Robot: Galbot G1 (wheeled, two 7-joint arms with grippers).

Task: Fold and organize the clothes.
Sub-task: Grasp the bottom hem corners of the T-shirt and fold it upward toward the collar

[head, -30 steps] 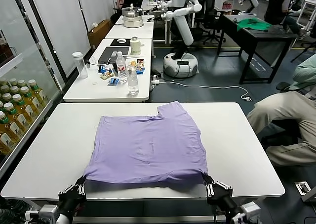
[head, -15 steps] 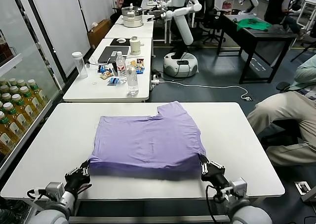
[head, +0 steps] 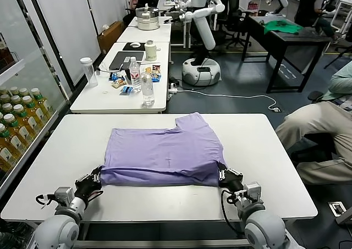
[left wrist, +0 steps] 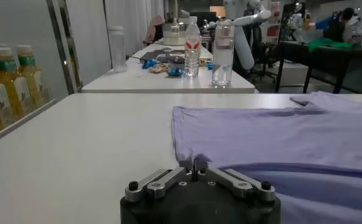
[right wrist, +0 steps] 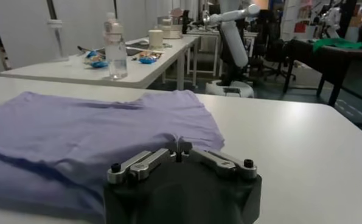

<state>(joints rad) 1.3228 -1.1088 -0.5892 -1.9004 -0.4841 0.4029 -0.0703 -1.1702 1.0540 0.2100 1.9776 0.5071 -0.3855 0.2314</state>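
I pinch the doubled-back hem over the T-shirt's body, so next I release it, take the near fold's corners (head: pixel 105 182) and draw the lavender T-shirt closer.
The lavender T-shirt (head: pixel 165 153) lies on the white table (head: pixel 66 150), its near hem lifted and doubled back over the body. My left gripper (head: pixel 99 175) is shut on the hem's left corner, and my right gripper (head: pixel 221 176) is shut on the right corner. In the left wrist view the left gripper (left wrist: pixel 193 164) pinches purple cloth (left wrist: pixel 278 131) between closed tips. The right wrist view shows the right gripper (right wrist: pixel 177 146) closed on the shirt's edge (right wrist: pixel 77 128). One sleeve (head: pixel 192 121) sticks out at the far side.
A second table (head: pixel 104 98) beyond holds water bottles (head: pixel 147 88), a laptop and snacks. Shelves of drink bottles (head: pixel 14 128) stand at the left. A seated person (head: pixel 319 139) is at the right. A green cloth (head: pixel 282 27) lies on a far dark table.
Both grippers have moved away from the table's near edge, carrying the hem up and over the shirt. The shirt's near portion now lies doubled and the garment looks shorter.
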